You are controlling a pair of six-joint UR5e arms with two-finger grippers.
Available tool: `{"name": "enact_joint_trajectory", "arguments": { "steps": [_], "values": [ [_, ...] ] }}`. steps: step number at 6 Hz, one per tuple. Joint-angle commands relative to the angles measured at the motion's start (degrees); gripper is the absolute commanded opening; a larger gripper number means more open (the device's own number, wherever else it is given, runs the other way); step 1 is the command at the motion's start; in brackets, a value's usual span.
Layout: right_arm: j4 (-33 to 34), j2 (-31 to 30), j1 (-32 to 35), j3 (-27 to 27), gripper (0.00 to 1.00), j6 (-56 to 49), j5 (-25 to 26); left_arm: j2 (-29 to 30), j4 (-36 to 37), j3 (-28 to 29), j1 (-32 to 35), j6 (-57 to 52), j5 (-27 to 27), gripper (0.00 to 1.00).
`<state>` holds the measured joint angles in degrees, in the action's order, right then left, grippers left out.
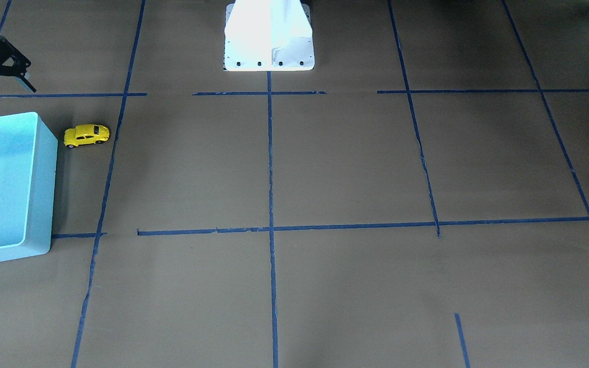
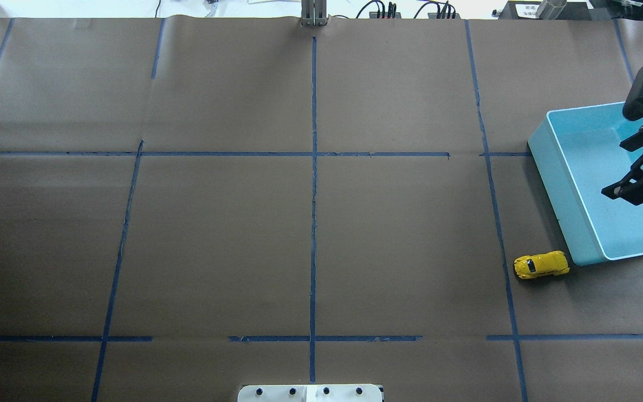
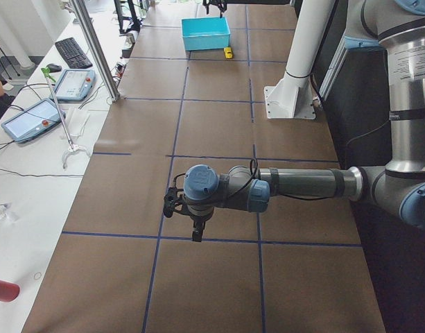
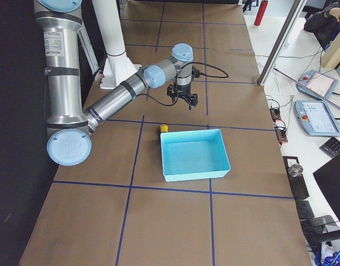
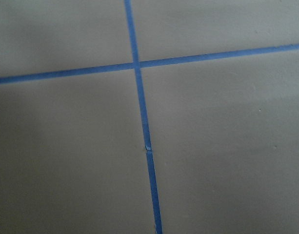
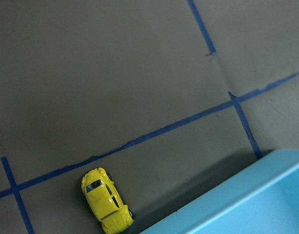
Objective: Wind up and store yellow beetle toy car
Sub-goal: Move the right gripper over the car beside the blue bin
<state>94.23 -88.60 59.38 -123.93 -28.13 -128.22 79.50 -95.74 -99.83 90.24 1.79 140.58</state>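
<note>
The fingers of my right gripper need to close on the middle of the yellow beetle toy car (image 1: 84, 133) (image 6: 107, 202), across its roof and along the car's long sides.
The yellow beetle toy car (image 2: 541, 264) stands on its wheels on the brown table, just outside the near corner of the turquoise bin (image 2: 556, 167). It also shows in the front view (image 1: 87, 135) and the right wrist view (image 6: 106, 200). My right gripper (image 2: 637, 166) hangs open and empty above the bin, apart from the car; it also shows in the front view (image 1: 12, 106). My left gripper (image 3: 196, 234) shows in the exterior left view and at the top edge of the right view, far from the car, well above the table. It is open.
The bin's inside shows nothing in it. Blue tape lines (image 2: 313, 167) divide the table into squares. The robot's white base (image 1: 269, 36) stands at the table's middle edge. Tablets and a keyboard (image 3: 73, 52) lie on a side bench beyond the table.
</note>
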Motion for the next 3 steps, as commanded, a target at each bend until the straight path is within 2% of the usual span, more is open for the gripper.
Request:
{"name": "enact_joint_trajectory", "arguments": {
  "steps": [1, 2, 3],
  "values": [
    [-12.8, -4.0, -6.6, 3.4, 1.0, -7.1, 0.3, 0.0, 1.5, -0.3, 0.1, 2.0, -0.3, 1.0],
    [-15.8, -5.3, -10.2, 3.3, 1.0, -7.1, 0.6, 0.5, 1.5, -0.7, 0.0, 2.0, -1.8, 1.0],
    [-19.9, -8.5, -13.9, 3.3, 1.0, -6.8, 3.2, -0.4, 1.5, 0.7, 0.0, 2.0, -1.9, 1.0]
  ]
}}
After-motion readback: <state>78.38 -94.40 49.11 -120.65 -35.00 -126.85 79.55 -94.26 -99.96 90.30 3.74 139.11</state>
